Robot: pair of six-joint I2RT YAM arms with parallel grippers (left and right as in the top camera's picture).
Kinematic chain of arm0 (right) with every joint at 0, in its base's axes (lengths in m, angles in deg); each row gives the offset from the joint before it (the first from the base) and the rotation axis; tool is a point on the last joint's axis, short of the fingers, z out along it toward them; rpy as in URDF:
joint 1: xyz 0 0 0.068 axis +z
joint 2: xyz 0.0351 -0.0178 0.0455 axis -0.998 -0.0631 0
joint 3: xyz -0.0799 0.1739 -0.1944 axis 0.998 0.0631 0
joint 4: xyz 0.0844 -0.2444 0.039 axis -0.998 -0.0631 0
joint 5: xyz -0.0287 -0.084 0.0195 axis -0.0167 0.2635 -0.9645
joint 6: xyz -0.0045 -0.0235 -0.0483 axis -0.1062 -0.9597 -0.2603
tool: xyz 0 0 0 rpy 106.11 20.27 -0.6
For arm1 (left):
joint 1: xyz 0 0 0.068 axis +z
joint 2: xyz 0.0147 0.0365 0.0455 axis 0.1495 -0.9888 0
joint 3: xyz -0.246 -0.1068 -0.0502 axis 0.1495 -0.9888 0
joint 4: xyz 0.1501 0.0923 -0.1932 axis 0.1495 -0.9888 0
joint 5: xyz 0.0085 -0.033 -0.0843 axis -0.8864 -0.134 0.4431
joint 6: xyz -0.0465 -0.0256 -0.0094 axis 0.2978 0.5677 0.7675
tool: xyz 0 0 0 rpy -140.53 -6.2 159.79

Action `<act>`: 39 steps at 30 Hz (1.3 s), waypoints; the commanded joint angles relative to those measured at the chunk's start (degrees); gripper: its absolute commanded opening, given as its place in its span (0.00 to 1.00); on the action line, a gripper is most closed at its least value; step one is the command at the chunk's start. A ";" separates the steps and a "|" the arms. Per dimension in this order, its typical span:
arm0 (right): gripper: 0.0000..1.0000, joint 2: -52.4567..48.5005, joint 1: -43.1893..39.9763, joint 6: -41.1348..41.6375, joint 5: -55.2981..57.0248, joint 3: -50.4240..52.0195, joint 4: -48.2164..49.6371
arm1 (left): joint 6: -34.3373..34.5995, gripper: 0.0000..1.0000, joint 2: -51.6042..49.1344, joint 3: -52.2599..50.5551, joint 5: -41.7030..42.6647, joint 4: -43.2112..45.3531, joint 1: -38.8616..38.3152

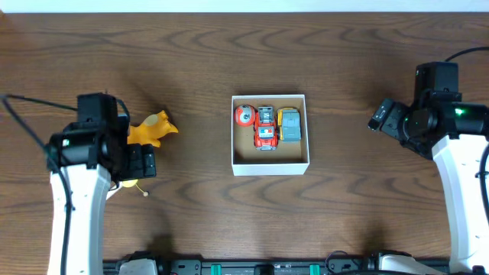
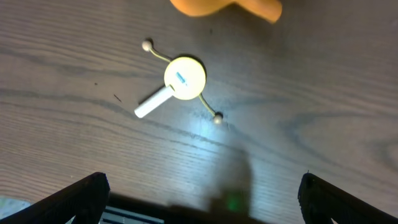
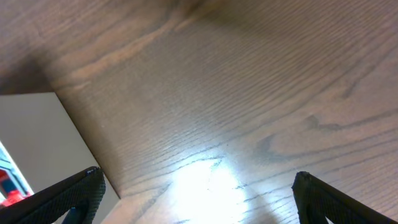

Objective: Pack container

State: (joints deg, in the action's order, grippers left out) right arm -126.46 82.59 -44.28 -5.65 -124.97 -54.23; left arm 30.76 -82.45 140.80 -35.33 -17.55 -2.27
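The robot's left gripper needs to close on the white handle (image 1: pixel 118 186) (image 2: pixel 163 98) of the yellow rattle, near the spot where it joins the disc.
The container (image 1: pixel 270 167), a square white-walled box with a brown inside, sits at the table's middle. It holds a red-and-white round toy (image 1: pixel 244 115), a red car (image 1: pixel 265 127) and a grey-and-yellow vehicle (image 1: pixel 289 124) side by side. An orange toy (image 1: pixel 153 128) lies left of the box, next to my left arm. A small yellow disc rattle with a white handle (image 2: pixel 185 78) lies on the table below my left gripper (image 2: pixel 202 199), which is open and empty. My right gripper (image 3: pixel 199 199) is open and empty over bare wood, right of the box wall (image 3: pixel 31 130).
The orange toy's edge shows at the top of the left wrist view (image 2: pixel 227 7). Dark wood table (image 1: pixel 367 198) all round. A black rail runs along the front edge (image 1: pixel 260 267).
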 commanded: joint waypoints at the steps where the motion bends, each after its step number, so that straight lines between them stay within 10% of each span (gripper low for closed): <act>1: 0.99 -0.04 -0.52 -2.78 -0.55 1.27 0.63 | 1.03 0.98 0.20 0.98 -1.01 -0.11 1.40; 17: 0.99 -0.04 -0.52 -3.65 -0.55 2.01 2.47 | 7.80 0.98 14.45 -13.33 2.23 8.55 15.45; 28: 0.99 -0.04 -0.52 -4.26 -0.52 2.23 2.51 | -16.17 0.98 3.15 -16.15 2.25 20.37 16.55; 39: 0.99 -0.04 -0.55 -5.38 0.63 2.32 2.45 | -26.21 0.96 -11.34 -16.15 5.09 20.79 16.50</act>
State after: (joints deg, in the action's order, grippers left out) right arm -126.53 82.59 -48.41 -6.08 -123.03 -51.76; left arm 10.59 -92.92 124.82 -32.13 2.89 13.90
